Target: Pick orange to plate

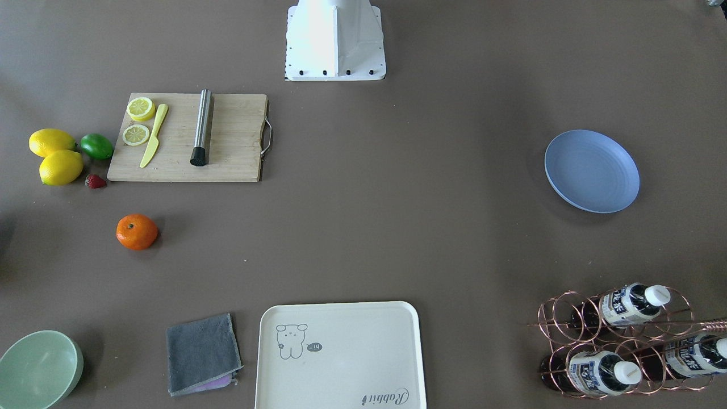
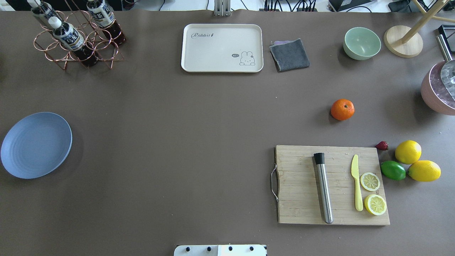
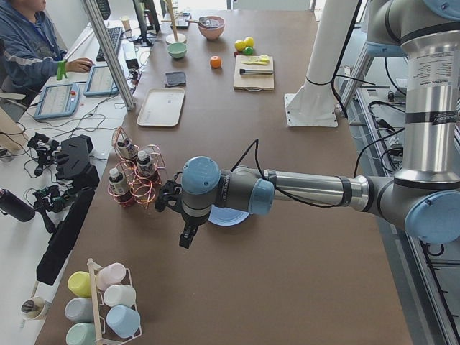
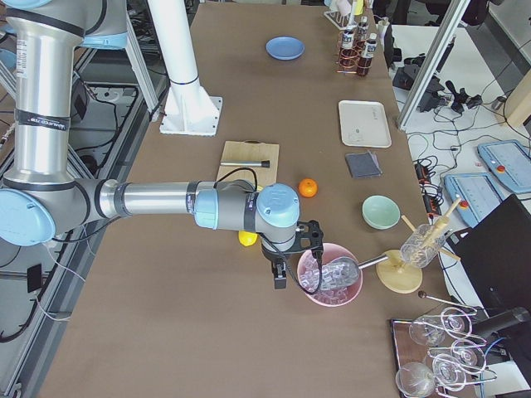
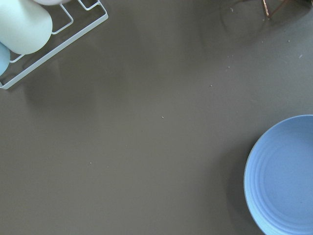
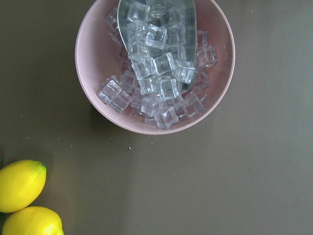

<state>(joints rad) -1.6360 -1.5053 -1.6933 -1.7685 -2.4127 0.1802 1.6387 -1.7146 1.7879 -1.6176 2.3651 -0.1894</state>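
Note:
The left gripper should grip the rim (image 1: 638, 178) (image 5: 245, 183) of the pale blue plate, at the side that is farthest from the cutting board.
The orange (image 2: 342, 109) lies alone on the brown table, between the cutting board and the green bowl; it also shows in the front view (image 1: 137, 231) and the right side view (image 4: 308, 188). The pale blue plate (image 2: 36, 144) sits bare at the opposite end of the table (image 1: 592, 171). My left gripper (image 3: 187, 236) hangs above the table beside the plate (image 5: 283, 176). My right gripper (image 4: 280, 278) hovers next to a pink bowl of ice, well short of the orange. Only the side views show either gripper, so I cannot tell their state.
A wooden cutting board (image 2: 332, 185) carries lemon slices, a yellow knife and a steel muddler. Two lemons (image 2: 408, 152), a lime (image 2: 392, 170) and a strawberry (image 2: 382, 145) lie beside it. A cream tray (image 2: 222, 48), grey cloth (image 2: 289, 54), green bowl (image 2: 362, 43), bottle rack (image 2: 76, 35) and pink ice bowl (image 6: 154, 63) ring the table.

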